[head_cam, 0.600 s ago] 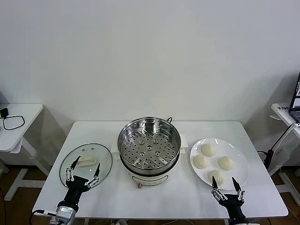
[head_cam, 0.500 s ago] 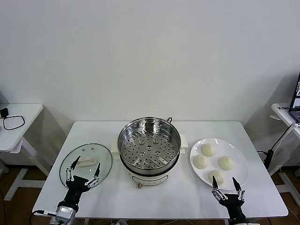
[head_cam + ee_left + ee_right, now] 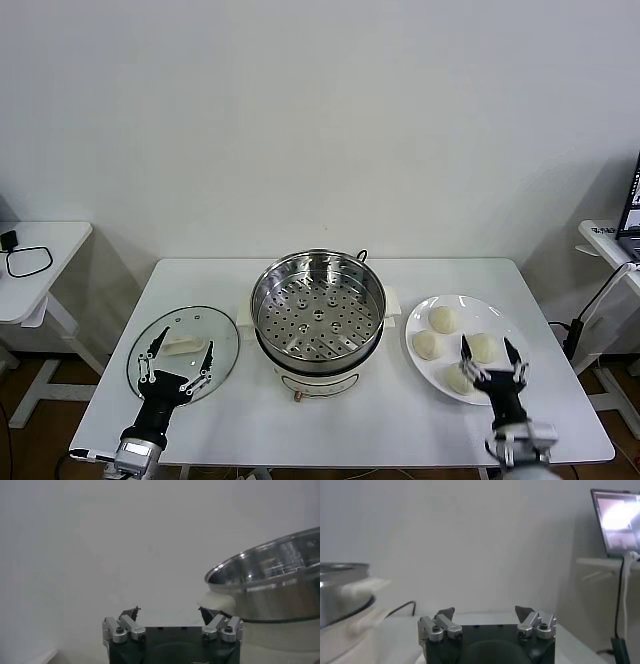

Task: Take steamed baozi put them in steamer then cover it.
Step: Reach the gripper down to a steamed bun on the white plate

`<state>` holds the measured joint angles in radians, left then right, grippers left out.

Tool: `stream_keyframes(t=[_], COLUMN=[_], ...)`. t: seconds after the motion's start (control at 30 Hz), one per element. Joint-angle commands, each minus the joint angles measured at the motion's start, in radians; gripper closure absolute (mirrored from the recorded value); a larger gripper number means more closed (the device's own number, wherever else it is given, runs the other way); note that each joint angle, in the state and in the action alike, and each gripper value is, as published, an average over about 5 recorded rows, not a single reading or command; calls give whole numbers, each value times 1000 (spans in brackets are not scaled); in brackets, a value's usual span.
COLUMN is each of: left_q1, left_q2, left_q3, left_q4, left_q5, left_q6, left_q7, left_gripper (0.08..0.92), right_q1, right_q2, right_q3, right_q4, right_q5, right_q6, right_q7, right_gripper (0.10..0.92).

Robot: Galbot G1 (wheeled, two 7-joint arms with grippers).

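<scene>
My right gripper will close around the sides of the back baozi [image 3: 443, 319], the one on the white plate closest to the wall.
Several off-white steamed baozi lie on a white plate [image 3: 497, 316] at the right: one at the back [image 3: 443, 320], one on the left [image 3: 428, 345], one on the right [image 3: 484, 346], one in front [image 3: 457, 379]. My right gripper [image 3: 489, 352] hangs open over the plate's front part, between the front and right baozi, holding nothing. The steel steamer [image 3: 318, 310] on its cream pot base stands mid-table with nothing in it. Over the front of the glass lid [image 3: 215, 335] my left gripper [image 3: 177, 358] is open. Both wrist views show open jaws [image 3: 170, 612] [image 3: 484, 612] with nothing in them.
The lid, with its white handle [image 3: 183, 345], lies flat left of the steamer. The steamer's rim [image 3: 270, 577] shows in the left wrist view. Small side tables stand at far left [image 3: 30, 260] and far right [image 3: 610, 245]. A laptop [image 3: 619, 520] is at the far right.
My right gripper has moved from the table's front edge to over the plate, among the baozi. My left gripper has barely shifted over the lid.
</scene>
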<state>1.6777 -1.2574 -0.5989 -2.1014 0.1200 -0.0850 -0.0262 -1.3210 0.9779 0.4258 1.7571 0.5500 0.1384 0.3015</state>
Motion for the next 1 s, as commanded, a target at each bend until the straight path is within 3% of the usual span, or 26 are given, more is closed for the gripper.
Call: stream_keyframes(t=[0.03,0.3,0.47,0.67,0.77,1.0], left_q1=[1,-1,-8,-15,-16,-16], left_q2=[-1,-5,-6,-6,-8,-20], left_q3=[0,1,-3,-4,-2,-2], left_q4=[-19,-25,-28,-39,-46,-57], left_q5=[-6,-13,-23,-30,-29,-29], left_q6=[2,4,8,21,31,36], left_q7=[-2,-5,-7,-10,-12,-15], left_gripper=[177,177,177,177,177,177], right_q1=[323,699,839,1046,1152,1330], right_q2=[-91,-248,-349,-408,-397,-316], right_q3=[-104,-385,-548,-745,-832,-970], right_q4=[-123,-378,-496,-641,-704,-805], right_q5=[124,283,274,56,-65,-387], right_q6=[-101,-166,-203,-188,-159,-122], right_q7=[51,-163,-537,-1104,-1320,-1586], right_gripper=[203,203,203,203,203,203])
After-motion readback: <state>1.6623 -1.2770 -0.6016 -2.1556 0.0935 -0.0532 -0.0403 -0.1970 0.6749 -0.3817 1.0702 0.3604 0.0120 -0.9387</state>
